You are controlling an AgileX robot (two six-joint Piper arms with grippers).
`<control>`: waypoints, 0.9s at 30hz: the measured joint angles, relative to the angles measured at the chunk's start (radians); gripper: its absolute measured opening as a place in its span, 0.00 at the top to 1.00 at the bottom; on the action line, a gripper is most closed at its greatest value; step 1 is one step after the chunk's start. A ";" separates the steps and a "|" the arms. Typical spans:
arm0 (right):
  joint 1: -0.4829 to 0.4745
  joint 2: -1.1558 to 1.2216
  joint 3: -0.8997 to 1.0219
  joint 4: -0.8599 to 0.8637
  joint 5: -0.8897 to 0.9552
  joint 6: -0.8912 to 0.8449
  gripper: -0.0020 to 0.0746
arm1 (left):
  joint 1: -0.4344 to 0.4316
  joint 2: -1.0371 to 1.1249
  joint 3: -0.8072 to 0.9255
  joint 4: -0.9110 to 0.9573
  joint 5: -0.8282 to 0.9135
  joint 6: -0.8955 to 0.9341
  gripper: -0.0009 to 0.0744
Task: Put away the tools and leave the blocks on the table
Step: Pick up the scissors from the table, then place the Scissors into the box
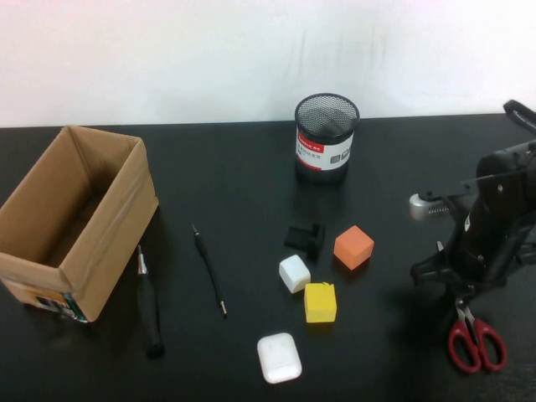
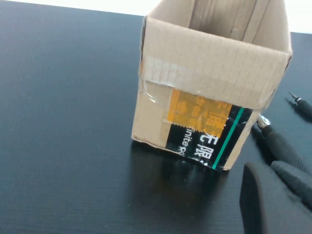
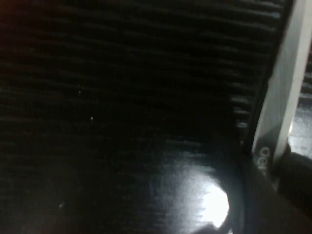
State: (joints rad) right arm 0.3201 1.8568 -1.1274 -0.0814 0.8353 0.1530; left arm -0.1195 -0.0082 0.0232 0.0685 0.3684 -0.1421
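Next, my right gripper needs to lift the red-handled scissors off the black table and carry them over to the open cardboard box (image 1: 77, 194), so that I can leave them inside it.
The red-handled scissors (image 1: 476, 338) lie on the black table (image 1: 234, 193) at the front right. My right gripper (image 1: 459, 295) is down on their blades; in the right wrist view the steel blade (image 3: 286, 92) runs between its jaws, which close on it (image 3: 270, 168). The black-handled screwdriver (image 1: 149, 303) and thin black rod (image 1: 209, 270) lie right of the cardboard box (image 1: 75, 218). The orange (image 1: 353, 247), white (image 1: 294, 273) and yellow (image 1: 320, 302) cubes sit mid-table. My left gripper (image 2: 265, 168) is shut and empty, raised by the box's near corner (image 2: 204, 112), out of the high view.
A black mesh cup (image 1: 326, 138) stands at the back centre. A small black clip (image 1: 304, 237) lies beside the orange cube. A white rounded case (image 1: 279, 358) lies near the front edge. The screwdriver also shows in the left wrist view (image 2: 287, 146).
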 joint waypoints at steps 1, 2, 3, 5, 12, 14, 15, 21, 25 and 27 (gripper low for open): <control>0.000 0.000 -0.016 0.004 0.013 -0.009 0.98 | 0.000 0.000 0.000 0.000 0.000 0.000 0.99; 0.000 -0.002 -0.036 0.016 0.028 -0.013 0.98 | 0.000 0.000 0.000 0.000 0.000 0.000 0.99; 0.000 -0.007 -0.056 0.036 0.038 -0.025 0.98 | 0.000 0.000 0.000 0.000 0.000 0.000 0.99; 0.000 -0.026 -0.094 0.098 0.040 -0.057 0.98 | 0.000 0.000 0.000 0.000 0.000 0.000 0.99; 0.000 -0.137 -0.267 0.340 0.056 -0.235 0.98 | 0.000 0.000 0.000 0.000 0.000 0.000 0.99; 0.000 -0.149 -0.323 0.483 0.058 -0.323 0.98 | 0.000 0.000 0.000 0.000 0.000 0.000 0.99; 0.002 -0.153 -0.346 0.570 0.059 -0.369 0.98 | 0.000 0.000 0.000 0.000 0.000 0.000 0.99; 0.015 -0.124 -0.373 1.111 0.051 -0.698 0.98 | 0.000 0.000 0.000 0.000 0.000 0.000 0.99; 0.062 -0.083 -0.373 1.401 0.040 -0.865 0.98 | 0.000 0.000 0.000 0.000 0.000 0.000 0.99; 0.102 -0.053 -0.373 1.538 0.018 -0.962 0.98 | 0.000 0.000 0.000 0.000 0.000 0.000 0.99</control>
State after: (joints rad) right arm 0.4224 1.8034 -1.5001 1.4566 0.8532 -0.8088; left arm -0.1195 -0.0082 0.0232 0.0685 0.3684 -0.1421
